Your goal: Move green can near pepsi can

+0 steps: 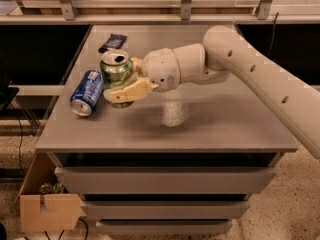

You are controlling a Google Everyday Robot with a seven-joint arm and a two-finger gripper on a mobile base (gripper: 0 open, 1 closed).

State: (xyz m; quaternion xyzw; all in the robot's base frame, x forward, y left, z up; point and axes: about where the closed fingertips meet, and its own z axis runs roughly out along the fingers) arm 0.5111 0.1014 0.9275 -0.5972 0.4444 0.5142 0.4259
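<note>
Next, my gripper lets go of the green can, upright on the grey table [116,113] close beside the pepsi can's near end.
The green can [116,74] is upright in my gripper [122,86], whose pale fingers [129,91] are shut around its sides. It hangs just above the grey table [200,124] at the left. The pepsi can [87,92] lies on its side at the table's left edge, right beside the green can, almost touching it. My white arm reaches in from the right.
A small dark flat packet [112,42] lies at the back left of the table. Drawers are below the tabletop. A cardboard box [47,206] stands on the floor at the lower left. A rail and shelf run behind the table.
</note>
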